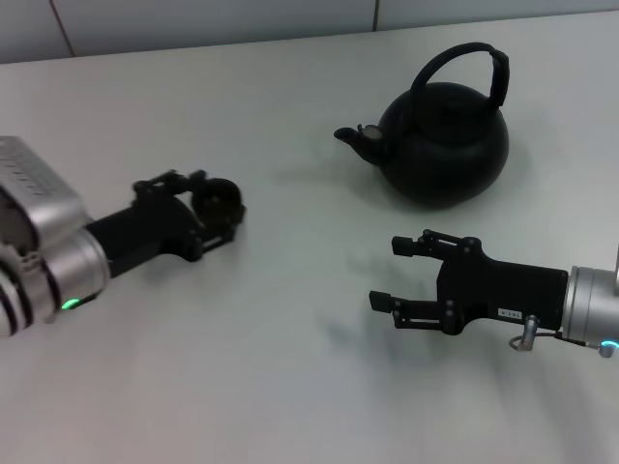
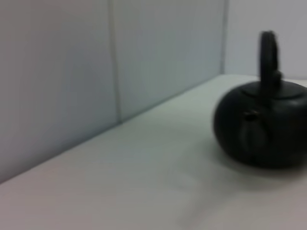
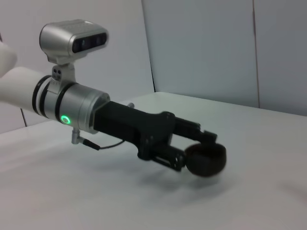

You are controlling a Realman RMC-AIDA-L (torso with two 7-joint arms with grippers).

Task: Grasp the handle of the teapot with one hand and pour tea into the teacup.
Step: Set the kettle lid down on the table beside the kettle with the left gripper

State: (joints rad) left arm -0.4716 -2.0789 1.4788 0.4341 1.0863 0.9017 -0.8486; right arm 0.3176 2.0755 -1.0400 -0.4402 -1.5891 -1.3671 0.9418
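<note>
My right gripper should grip the black teapot at the handle's upright end point(image 1: 500, 83), on the side opposite the teapot's spout.
The matte black teapot point(image 1: 445, 145) stands at the far right of the table, its spout pointing left. Its arched handle point(image 1: 464, 60) stands upright over the lid. The teapot also shows in the left wrist view point(image 2: 261, 127), with the handle point(image 2: 268, 57) seen edge-on. My left gripper point(image 1: 221, 205) at mid left is shut on the small black teacup point(image 1: 219, 196), low over the table. The right wrist view shows this gripper point(image 3: 207, 152) clasping the teacup point(image 3: 206, 160). My right gripper point(image 1: 390, 274) is open and empty, in front of the teapot and apart from it.
The white table point(image 1: 290, 367) ends at a grey panelled wall point(image 1: 213, 19) at the back. Nothing else stands on the table.
</note>
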